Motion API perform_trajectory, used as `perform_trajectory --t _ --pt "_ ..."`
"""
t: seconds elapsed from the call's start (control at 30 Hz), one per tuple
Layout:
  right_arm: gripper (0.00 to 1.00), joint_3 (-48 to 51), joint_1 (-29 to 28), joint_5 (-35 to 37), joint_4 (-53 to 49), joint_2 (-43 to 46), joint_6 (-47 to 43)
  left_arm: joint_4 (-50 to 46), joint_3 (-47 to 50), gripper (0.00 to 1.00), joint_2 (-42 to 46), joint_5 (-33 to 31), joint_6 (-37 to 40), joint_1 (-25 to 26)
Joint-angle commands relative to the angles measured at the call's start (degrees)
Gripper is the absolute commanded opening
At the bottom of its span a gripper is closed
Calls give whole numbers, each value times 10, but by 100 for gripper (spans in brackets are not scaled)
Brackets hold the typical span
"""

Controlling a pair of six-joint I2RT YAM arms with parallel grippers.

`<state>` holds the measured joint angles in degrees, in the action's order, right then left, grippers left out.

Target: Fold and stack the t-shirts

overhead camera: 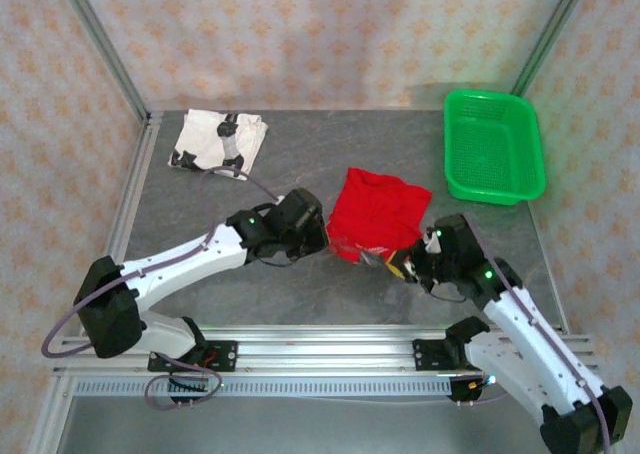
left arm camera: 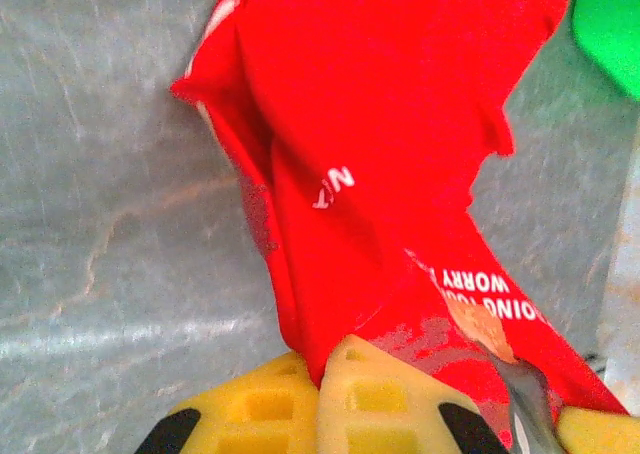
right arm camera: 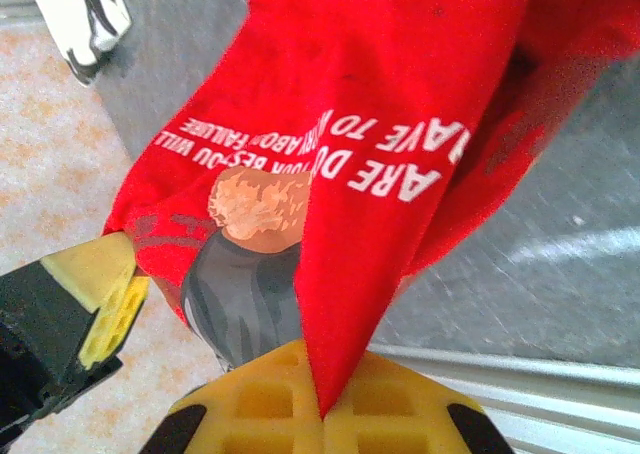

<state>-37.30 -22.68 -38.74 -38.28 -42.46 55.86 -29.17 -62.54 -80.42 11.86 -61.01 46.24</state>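
Observation:
The robot's left gripper needs to release the red t-shirt's near edge, held up over the table's middle, on its far corner (overhead camera: 368,170) facing the white t-shirt.
The red t-shirt (overhead camera: 378,212) hangs bunched over the middle of the table, held up by its near edge between both arms. My left gripper (overhead camera: 325,236) is shut on its left near corner; in the left wrist view the yellow jaws (left arm camera: 322,369) pinch a fold of the red cloth (left arm camera: 370,154). My right gripper (overhead camera: 405,262) is shut on the right near corner, and the right wrist view shows a point of red cloth (right arm camera: 380,94) clamped between its jaws (right arm camera: 322,399). White lettering and a brown-and-grey print show on the shirt. The white t-shirt (overhead camera: 218,140) lies folded at the back left.
A green plastic basket (overhead camera: 495,146) stands at the back right, its corner also in the left wrist view (left arm camera: 610,24). Aluminium frame rails run along the table's left side and near edge. Bare grey tabletop (overhead camera: 300,164) lies between the two shirts.

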Motion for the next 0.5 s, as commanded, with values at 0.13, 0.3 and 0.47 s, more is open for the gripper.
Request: perform_trajectory --t 0.13,0.3,0.47 --pt "0 -114 81 1 -43 -111 -67 -35 -151 0 -85 42 65 -72" --pt "0 -184 133 -13 -52 -181 -108 -38 -246 0 -159 77 90 -106" --pt "0 -229 166 -20 -54 -231 -132 -52 -338 0 -230 107 110 -120"
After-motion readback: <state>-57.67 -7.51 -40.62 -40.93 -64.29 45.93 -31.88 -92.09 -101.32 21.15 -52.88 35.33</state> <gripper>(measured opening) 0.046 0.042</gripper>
